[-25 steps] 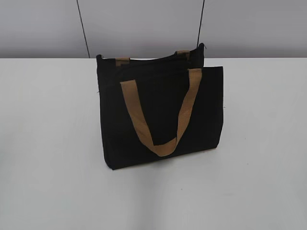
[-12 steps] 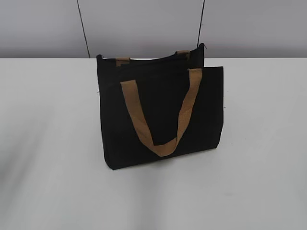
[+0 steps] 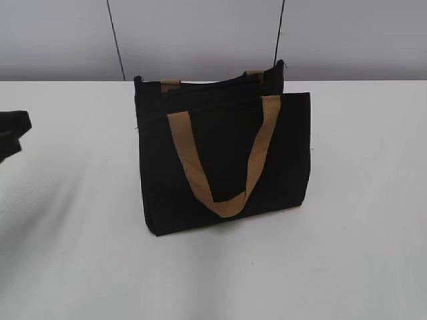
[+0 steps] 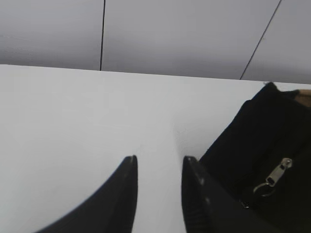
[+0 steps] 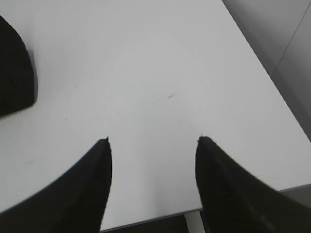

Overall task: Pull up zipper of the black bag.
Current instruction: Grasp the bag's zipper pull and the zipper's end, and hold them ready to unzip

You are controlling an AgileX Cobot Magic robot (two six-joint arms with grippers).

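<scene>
The silver zipper slider has a ring pull at the black bag's end (image 3: 140,167) (image 4: 256,189). My left gripper should close on the black fabric at the zipper's end next, because that end has to be held as well as the pull.
The black bag (image 3: 223,157) stands upright mid-table in the exterior view, with tan webbing handles (image 3: 223,160). In the left wrist view the bag's end (image 4: 265,141) shows at the right, with the silver zipper slider and its ring pull (image 4: 277,174) on it. My left gripper (image 4: 159,161) is open and empty, to the left of the bag's end and apart from the zipper. It also shows at the left edge of the exterior view (image 3: 12,133). My right gripper (image 5: 153,141) is open and empty over bare table, with a corner of the bag (image 5: 14,77) at its left.
The white table (image 3: 360,253) carries only the bag. A grey panelled wall (image 3: 200,33) stands behind it. The table's near edge (image 5: 233,206) and right edge show in the right wrist view.
My left gripper has come into the exterior view at the left edge. The bag has not moved.
</scene>
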